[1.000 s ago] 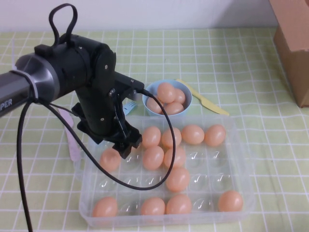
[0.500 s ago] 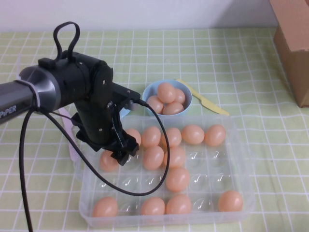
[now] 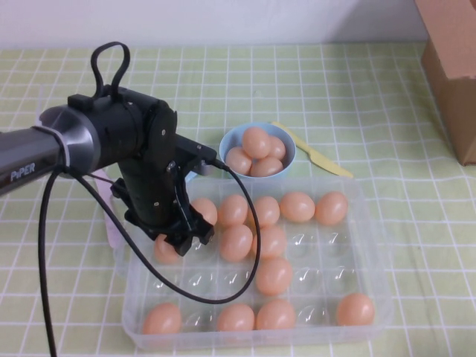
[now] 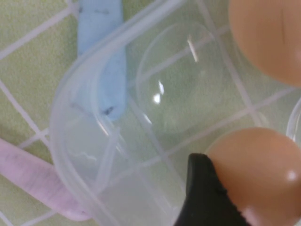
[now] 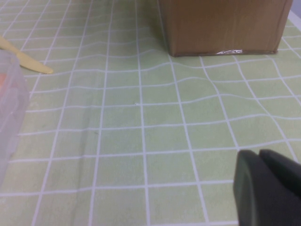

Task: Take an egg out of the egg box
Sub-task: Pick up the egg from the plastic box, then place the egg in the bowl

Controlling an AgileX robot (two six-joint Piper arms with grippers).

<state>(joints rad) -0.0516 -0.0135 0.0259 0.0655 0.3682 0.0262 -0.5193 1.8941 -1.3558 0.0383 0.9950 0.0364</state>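
Observation:
The egg, still in its cup in the box, will be released by my left gripper on top of the front eggs in the light-blue bowl (image 3: 250, 158).
The clear egg box (image 3: 381, 245) lies at the table's front and holds several peach-orange eggs in its cups. My left gripper (image 3: 182, 236) is down in the box's left side, over one egg (image 3: 163, 251) that stays in its cup. In the left wrist view one black finger (image 4: 202, 197) stands against the side of that egg (image 4: 263, 174); the other finger is out of frame. The jaws are closed around the egg. The box's corner (image 4: 70, 94) shows there too. My right gripper (image 5: 268, 188) is shut and empty over bare tablecloth, outside the high view.
A light-blue bowl (image 3: 232, 140) with several eggs stands just behind the box. A yellow utensil (image 3: 316, 152) lies to its right, a pink spoon (image 3: 111, 219) and a blue fork (image 3: 197, 165) left of the box. A cardboard box (image 3: 454, 67) stands at the far right.
My left gripper has moved left and down into the box, onto the egg at the left side. The eggs have not moved.

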